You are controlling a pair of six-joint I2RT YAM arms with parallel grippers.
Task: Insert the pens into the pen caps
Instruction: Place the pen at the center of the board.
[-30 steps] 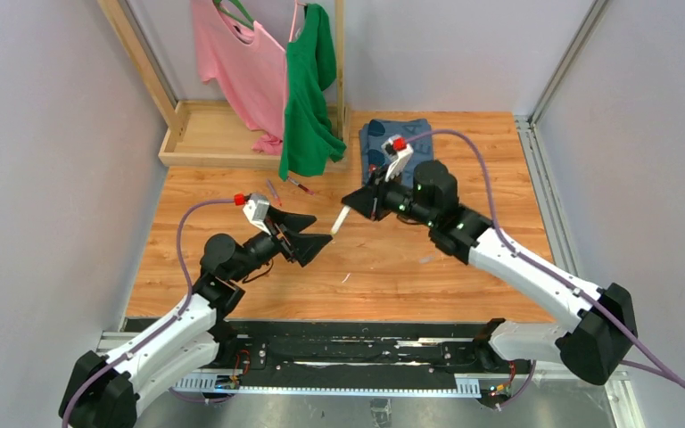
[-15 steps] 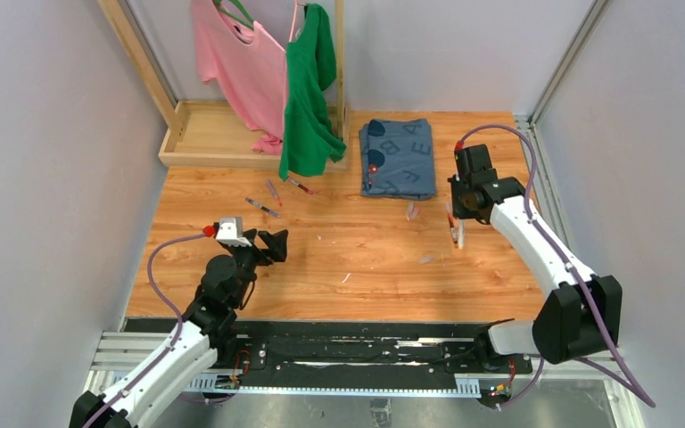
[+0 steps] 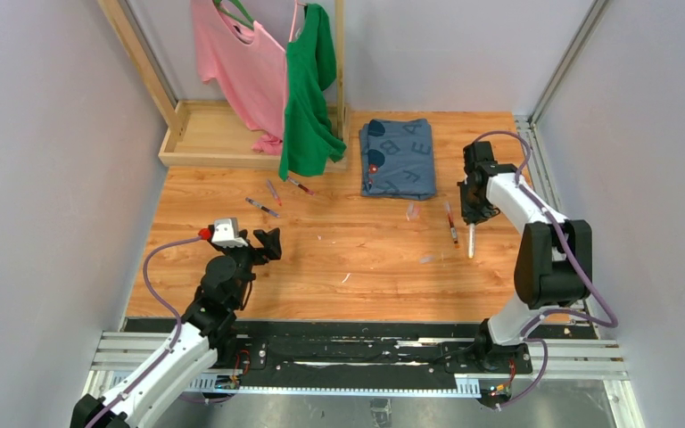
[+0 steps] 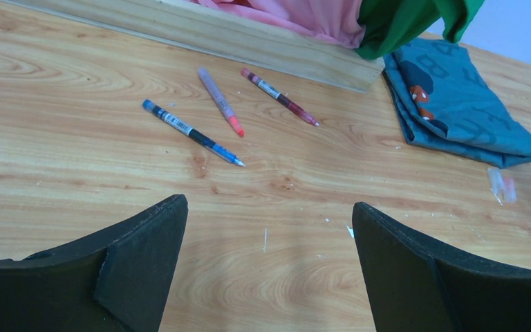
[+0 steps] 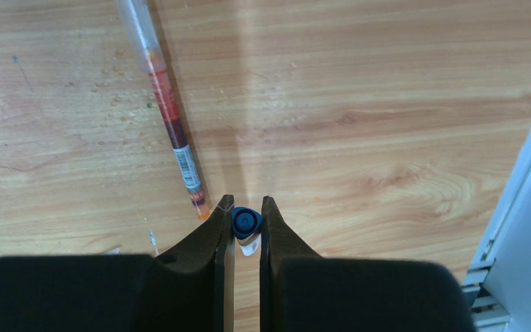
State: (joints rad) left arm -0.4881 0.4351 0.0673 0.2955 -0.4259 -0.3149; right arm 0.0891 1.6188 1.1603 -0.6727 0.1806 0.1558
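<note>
The robot's left gripper needs to next move to the middle of the blue-black pen [image 3: 262, 208] [image 4: 193, 133], next to the purple pen, and close there.
My right gripper [image 3: 470, 219] is shut on a white pen [image 3: 471, 242] with a blue end, held at the table's right side. The right wrist view shows that pen end-on [image 5: 245, 222] between the closed-in fingers. A dark red pen [image 3: 451, 223] lies on the wood just left of it and also shows in the right wrist view [image 5: 171, 117]. My left gripper [image 3: 268, 242] is open and empty, low over the near left [image 4: 269, 214]. A blue-black pen [image 4: 190, 131], a purple pen [image 4: 220, 111] and another dark red pen [image 4: 280, 97] lie ahead of it. Clear caps [image 3: 411, 210] lie mid-table, and another cap [image 3: 426, 259] lies nearer.
A folded blue cloth [image 3: 399, 157] lies at the back centre. A wooden rack base [image 3: 205, 134] with a pink shirt and a green shirt [image 3: 308, 89] stands back left. A small white scrap [image 3: 345, 278] lies near the front. A metal rail [image 3: 535, 169] bounds the right edge.
One second ago both grippers met mid-table round the white pen. The left arm has pulled back to the near left, empty. The right arm has swung right with the pen.
</note>
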